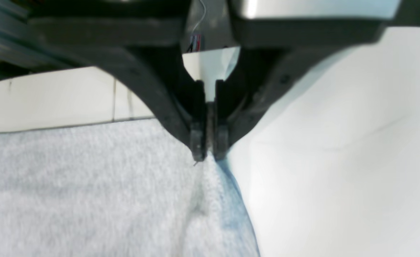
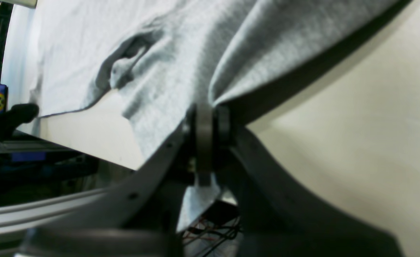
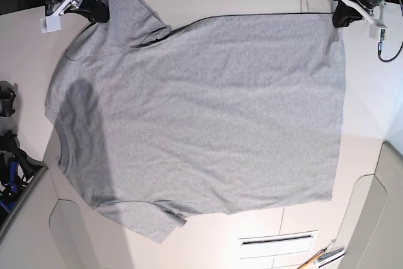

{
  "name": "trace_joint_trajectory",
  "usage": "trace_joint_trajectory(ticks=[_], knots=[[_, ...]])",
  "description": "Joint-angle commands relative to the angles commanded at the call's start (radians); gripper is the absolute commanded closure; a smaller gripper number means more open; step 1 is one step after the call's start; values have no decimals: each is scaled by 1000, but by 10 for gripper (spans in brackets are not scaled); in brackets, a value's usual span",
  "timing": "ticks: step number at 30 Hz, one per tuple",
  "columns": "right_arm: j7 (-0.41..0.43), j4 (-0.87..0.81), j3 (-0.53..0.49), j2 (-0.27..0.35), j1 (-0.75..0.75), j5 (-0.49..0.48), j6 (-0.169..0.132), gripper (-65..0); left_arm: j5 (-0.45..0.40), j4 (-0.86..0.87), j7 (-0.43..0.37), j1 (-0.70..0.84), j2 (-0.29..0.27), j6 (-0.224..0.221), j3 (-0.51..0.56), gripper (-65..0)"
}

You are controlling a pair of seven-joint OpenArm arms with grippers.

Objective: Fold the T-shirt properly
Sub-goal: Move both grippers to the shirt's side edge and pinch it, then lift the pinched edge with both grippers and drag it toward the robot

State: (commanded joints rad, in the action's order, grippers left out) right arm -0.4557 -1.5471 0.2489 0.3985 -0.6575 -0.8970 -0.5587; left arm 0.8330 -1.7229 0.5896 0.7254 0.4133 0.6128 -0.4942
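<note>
Next, my right gripper releases the near sleeve on the T-shirt's upper chest point(image 3: 108, 120) next to the neck.
The heather-grey T-shirt point(image 3: 201, 111) lies spread flat on the cream table point(image 3: 252, 1), plain side up, with its neck at the right and its hem at the left. My left gripper point(image 3: 340, 17) is shut on the near hem corner; the left wrist view shows its fingertips point(image 1: 198, 150) pinching grey cloth point(image 1: 88, 185). My right gripper point(image 3: 97, 9) is shut on the near sleeve; in the right wrist view point(image 2: 210, 117) the cloth point(image 2: 181, 53) rises off the table from its closed jaws. No lettering shows.
Black clamps point(image 3: 6, 102) sit at the right table edge. A slotted white panel point(image 3: 277, 242) and small tools point(image 3: 324, 257) lie at the far left. A cable point(image 3: 384, 45) hangs off the left arm. The table's near edge is close behind both grippers.
</note>
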Motion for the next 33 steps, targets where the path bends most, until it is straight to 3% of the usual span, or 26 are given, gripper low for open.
trace_joint_trajectory(ticks=[2, 7, 9, 14, 20, 24, 28, 33], knots=[[-29, -16, 11, -1, 0, -1, 0, 0, 1, -12, -2, 1, 0, 58, 0, 0], [-150, -124, 110, 0, -5, -40, 0, 0, 2, -66, 9, 1, 0, 61, -57, 0], [-163, -164, 165, 0, -5, -84, 0, 0, 5, -89, 8, 0, 0, 61, -82, 0], [-162, -245, 241, 0, 35, -89, 0, 0, 4, -111, -3, -42, 0, 61, -90, 0], [-151, -198, 233, 0, 171, -15, 0, 0, -58, -105, -3, -155, 0, 51, -84, 0], [-151, -101, 232, 0, 326, 8, 0, 0, -106, -39, -12, -256, 0, -7, -40, 0], [-151, 15, 198, 0, 490, 57, -4, 0, -169, 49, -48, -361, 0, -7, -14, 0], [-152, 95, 100, 0, 649, 129, -6, 0, -182, 112, -48, -445, 5, -7, -14, 0]])
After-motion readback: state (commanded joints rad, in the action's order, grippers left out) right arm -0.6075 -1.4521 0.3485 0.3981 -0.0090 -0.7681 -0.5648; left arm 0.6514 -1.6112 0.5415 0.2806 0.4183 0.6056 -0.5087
